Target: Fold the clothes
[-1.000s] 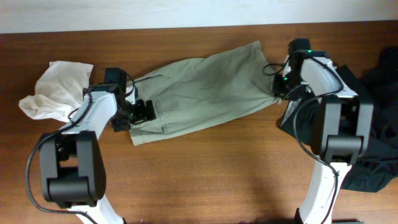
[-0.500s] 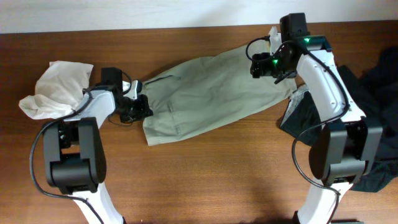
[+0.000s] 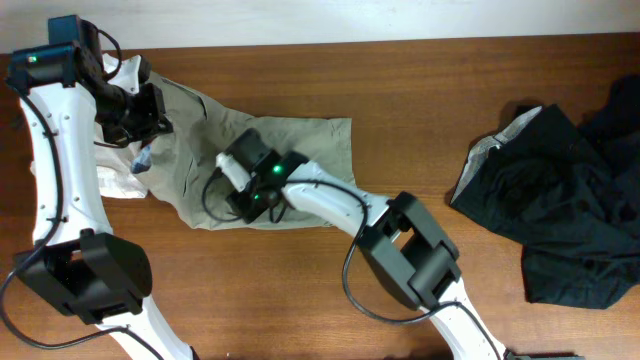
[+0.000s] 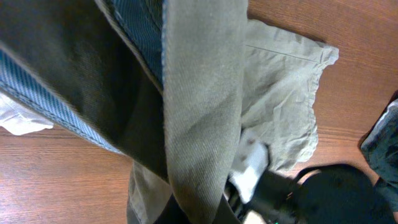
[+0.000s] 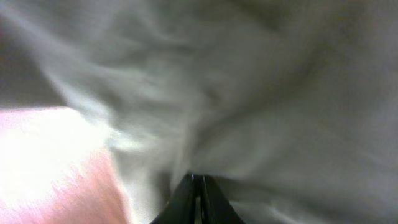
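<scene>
My left gripper has the olive garment. It will let go of it on the wooden table (image 3: pixel 293 139) (image 4: pixel 267 78) between the white cloth and the black clothes.
An olive garment (image 3: pixel 300 150) lies doubled over on the wooden table, left of centre. My left gripper (image 3: pixel 150 108) is raised at the far left and shut on the garment's left end, which hangs from it. In the left wrist view the olive cloth (image 4: pixel 199 124), with its blue striped lining (image 4: pixel 140 25), drapes over and hides the fingers. My right gripper (image 3: pixel 240 200) reaches across to the middle of the garment's lower edge. In the right wrist view its jaws (image 5: pixel 200 186) are closed together, tips in a crease of the olive cloth (image 5: pixel 267 93).
A white cloth (image 3: pixel 115 178) lies bunched at the far left, partly under the lifted garment. A heap of black clothes (image 3: pixel 570 210) fills the right side of the table. The right arm (image 3: pixel 340 205) stretches low across the middle.
The whole garment has come over to the left. My right arm has swung across the table and closed. My left arm has risen to the far left corner with its end.
</scene>
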Controlling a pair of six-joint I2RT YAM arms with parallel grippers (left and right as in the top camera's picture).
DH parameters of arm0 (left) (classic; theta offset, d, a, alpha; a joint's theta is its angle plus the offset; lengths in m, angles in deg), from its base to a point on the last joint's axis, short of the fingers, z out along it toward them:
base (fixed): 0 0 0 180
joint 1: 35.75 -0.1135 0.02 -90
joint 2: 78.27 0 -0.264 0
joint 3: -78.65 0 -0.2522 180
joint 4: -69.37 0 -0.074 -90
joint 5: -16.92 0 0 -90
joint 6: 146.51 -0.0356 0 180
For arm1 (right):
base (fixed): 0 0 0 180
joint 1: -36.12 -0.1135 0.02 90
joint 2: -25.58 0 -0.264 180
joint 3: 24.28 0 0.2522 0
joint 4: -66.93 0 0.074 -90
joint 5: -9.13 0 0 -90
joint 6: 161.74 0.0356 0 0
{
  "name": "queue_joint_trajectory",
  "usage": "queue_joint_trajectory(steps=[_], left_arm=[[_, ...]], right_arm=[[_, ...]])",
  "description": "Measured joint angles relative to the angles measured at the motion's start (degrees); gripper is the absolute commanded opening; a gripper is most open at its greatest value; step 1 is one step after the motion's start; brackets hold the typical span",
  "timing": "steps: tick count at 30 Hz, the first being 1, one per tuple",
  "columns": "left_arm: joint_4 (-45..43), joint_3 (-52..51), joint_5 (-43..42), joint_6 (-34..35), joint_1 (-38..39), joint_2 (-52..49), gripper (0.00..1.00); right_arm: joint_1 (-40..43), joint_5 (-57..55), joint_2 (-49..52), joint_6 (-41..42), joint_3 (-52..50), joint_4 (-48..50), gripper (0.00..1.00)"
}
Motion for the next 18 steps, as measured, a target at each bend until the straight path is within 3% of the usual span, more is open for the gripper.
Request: queue_joint_trajectory(steps=[1, 4, 5, 8, 12, 18], left_arm=[[-0.1, 0.0, -0.2, 0.0, 0.0, 0.0, 0.00], [0.0, 0.0, -0.5, 0.0, 0.0, 0.0, 0.00], [0.0, 0.0, -0.6, 0.0, 0.0, 0.0, 0.00], [-0.1, 0.0, -0.9, 0.0, 0.0, 0.0, 0.00], [-0.1, 0.0, -0.7, 0.0, 0.0, 0.0, 0.00], [-0.9, 0.0, 1.2, 0.0, 0.0, 0.0, 0.01]], right_arm=[[-1.0, -0.1, 0.0, 0.0, 0.0, 0.1, 0.10], [2.7, -6.3, -0.5, 0.2, 1.4, -11.8, 0.10], [8.4, -9.0, -2.5, 0.0, 2.3, -18.2, 0.09], [25.7, -13.6, -6.0, 0.0, 2.9, -25.5, 0.09], [33.7, -12.2, -6.0, -1.6, -1.9, -22.2, 0.09], [30.5, -9.5, -2.8, -2.7, -1.9, -20.9, 0.09]])
